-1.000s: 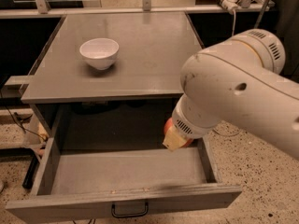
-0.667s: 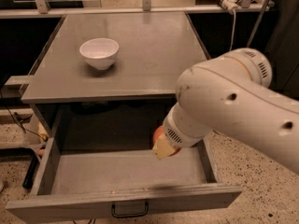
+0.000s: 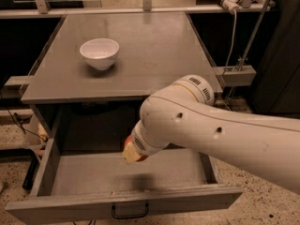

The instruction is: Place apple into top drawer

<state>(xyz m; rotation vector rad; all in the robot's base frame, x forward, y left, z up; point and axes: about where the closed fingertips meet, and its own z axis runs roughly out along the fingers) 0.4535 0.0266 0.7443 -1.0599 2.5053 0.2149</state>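
The apple will be released on the drawer's bottom toward the shaded back point(image 3: 140, 146), midway between the sides. The apple is now held above the drawer floor.
The top drawer point(image 3: 79, 184) is pulled open below the tabletop, and its dark handle point(image 3: 130, 213) shows on the front panel. My gripper point(image 3: 132, 153) hangs from the big white arm point(image 3: 215, 130) over the middle of the drawer. It is shut on the red apple point(image 3: 127, 139), of which only slivers of red show around the yellowish fingertips. The apple is held above the drawer floor, with its shadow below it. The arm hides most of the gripper.
A white bowl point(image 3: 99, 53) stands on the grey tabletop point(image 3: 154, 55) at the back left. A white cable and metal rails point(image 3: 234, 36) are at the right. Speckled floor lies on both sides of the drawer.
The arm has swung left and lower, carrying the apple from the drawer's right side to over its middle. The drawer and bowl have not moved.
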